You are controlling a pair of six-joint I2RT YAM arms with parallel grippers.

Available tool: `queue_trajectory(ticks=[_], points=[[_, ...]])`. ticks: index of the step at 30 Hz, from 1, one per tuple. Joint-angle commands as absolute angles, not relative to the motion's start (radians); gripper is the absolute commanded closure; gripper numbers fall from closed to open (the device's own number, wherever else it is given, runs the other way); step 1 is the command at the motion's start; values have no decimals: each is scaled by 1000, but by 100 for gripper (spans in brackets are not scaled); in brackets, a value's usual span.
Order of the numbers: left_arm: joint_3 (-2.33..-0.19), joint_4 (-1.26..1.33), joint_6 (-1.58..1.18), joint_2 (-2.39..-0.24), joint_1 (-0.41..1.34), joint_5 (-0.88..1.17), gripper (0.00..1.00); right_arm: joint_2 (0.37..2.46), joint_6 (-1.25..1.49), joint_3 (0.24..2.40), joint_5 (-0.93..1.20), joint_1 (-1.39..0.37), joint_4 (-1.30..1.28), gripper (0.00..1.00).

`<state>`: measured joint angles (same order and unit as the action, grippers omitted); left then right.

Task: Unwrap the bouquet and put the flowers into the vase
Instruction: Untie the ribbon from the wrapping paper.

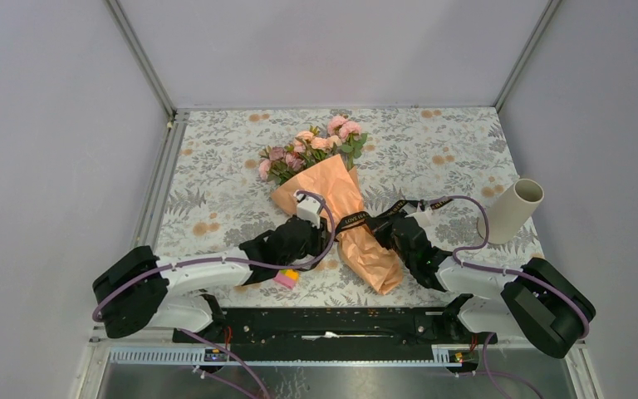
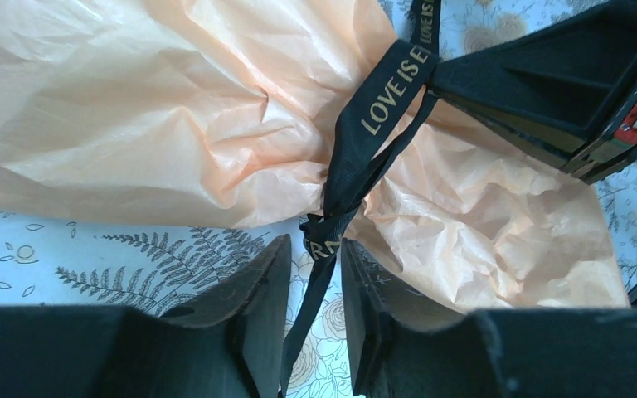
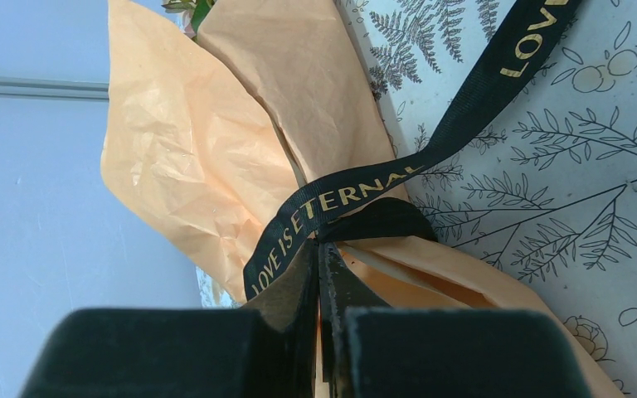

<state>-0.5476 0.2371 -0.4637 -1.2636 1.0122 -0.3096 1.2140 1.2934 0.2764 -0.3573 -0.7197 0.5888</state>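
Note:
The tight twist in the black ribbon holds its strands together beside the orange paper. My left gripper needs to pinch that twist (image 2: 323, 247) and pull it away from the bouquet.
The bouquet (image 1: 338, 204) lies across the middle of the table, wrapped in crinkled orange paper (image 2: 174, 108). Its pink and peach flowers (image 1: 311, 148) point to the far side. A black ribbon (image 2: 390, 91) with gold lettering is tied round its waist. My left gripper (image 2: 313, 249) is open at the bouquet's left side, and a loose ribbon strand hangs between its fingers without being clamped. My right gripper (image 3: 319, 253) is shut on the ribbon (image 3: 332, 203) at the knot, on the bouquet's right side. The cream vase (image 1: 515, 209) stands at the right, well away from both grippers.
A small pink and yellow object (image 1: 287, 278) lies under the left arm near the front edge. The floral tablecloth (image 1: 216, 166) covers the table. Grey walls and metal posts (image 1: 156, 166) close it in on three sides.

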Motion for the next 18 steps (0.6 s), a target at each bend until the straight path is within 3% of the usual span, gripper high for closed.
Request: queue_trajectory(ticks=[1, 12, 15, 18], points=[[-597, 299, -408, -1316, 1012, -270, 65, 1224, 1307, 284, -393, -713, 613, 100], [-646, 309, -379, -1397, 1013, -281, 63, 1232, 1311, 282, -390, -713, 619, 100], [-657, 311, -380, -1416, 1013, -278, 67, 1236, 1314, 282, -388, -713, 625, 100], [-660, 311, -380, -1423, 1013, -277, 76, 1237, 1314, 282, -387, -712, 625, 100]])
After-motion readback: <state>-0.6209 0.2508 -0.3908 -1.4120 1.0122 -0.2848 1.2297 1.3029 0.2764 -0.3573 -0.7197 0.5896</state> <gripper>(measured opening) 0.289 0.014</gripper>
